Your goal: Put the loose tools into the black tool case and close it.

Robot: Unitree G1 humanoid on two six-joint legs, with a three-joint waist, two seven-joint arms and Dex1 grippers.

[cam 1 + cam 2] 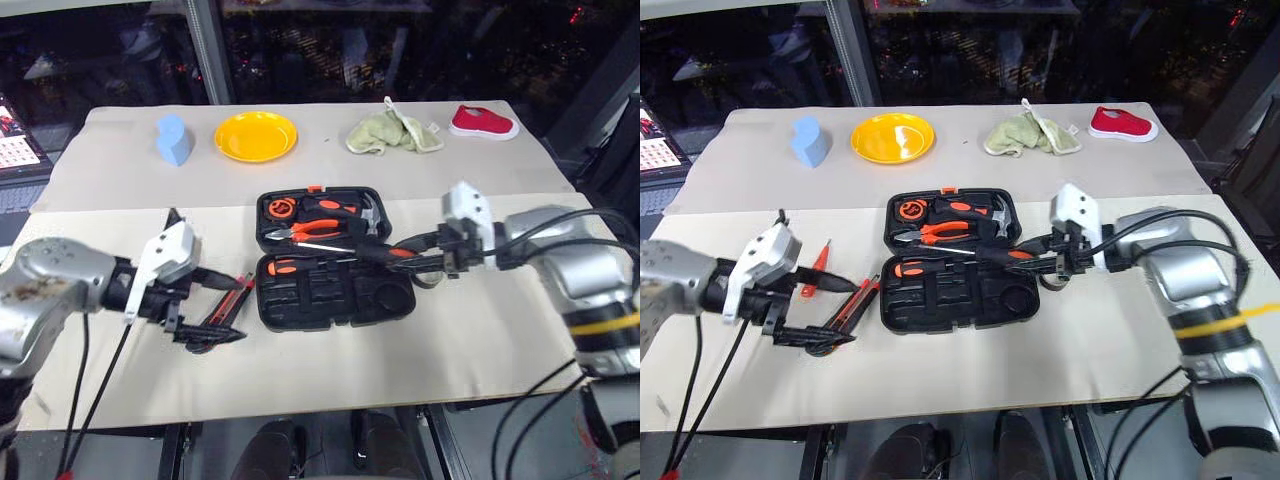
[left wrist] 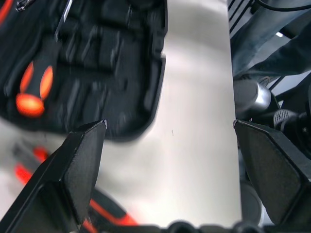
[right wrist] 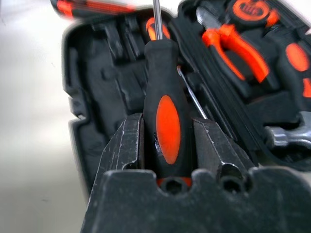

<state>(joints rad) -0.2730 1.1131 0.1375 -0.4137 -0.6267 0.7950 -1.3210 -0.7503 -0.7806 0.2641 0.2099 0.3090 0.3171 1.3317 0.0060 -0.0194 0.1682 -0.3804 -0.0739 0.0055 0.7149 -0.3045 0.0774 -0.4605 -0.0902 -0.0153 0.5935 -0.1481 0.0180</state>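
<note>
The screwdriver in my right gripper, now just above the open case, will be let go in the case's near half (image 1: 345, 271) (image 3: 170, 88), next to the other orange-and-black screwdriver.
The black tool case (image 1: 300, 300) lies open in the middle of the table, and one orange-and-black screwdriver (image 1: 285, 266) rests in its near half. Just above that half, my right gripper (image 1: 405, 255) is shut on the handle of a second orange-and-black screwdriver (image 3: 167, 121), whose shaft points left across the case. Left of the case, my left gripper (image 1: 845, 312) is open, its fingers (image 2: 82, 160) spread above and below the orange-black utility knife (image 1: 855, 305) on the table. Further left lies a slim orange tester screwdriver (image 1: 818, 268).
The case's far half holds orange-handled pliers (image 1: 318, 229), a hammer (image 1: 368, 212) and a tape measure (image 1: 281, 208). Along the back of the table stand a blue object (image 1: 174, 139), a yellow plate (image 1: 256, 136), a green cloth (image 1: 392, 133) and a red shoe (image 1: 483, 122).
</note>
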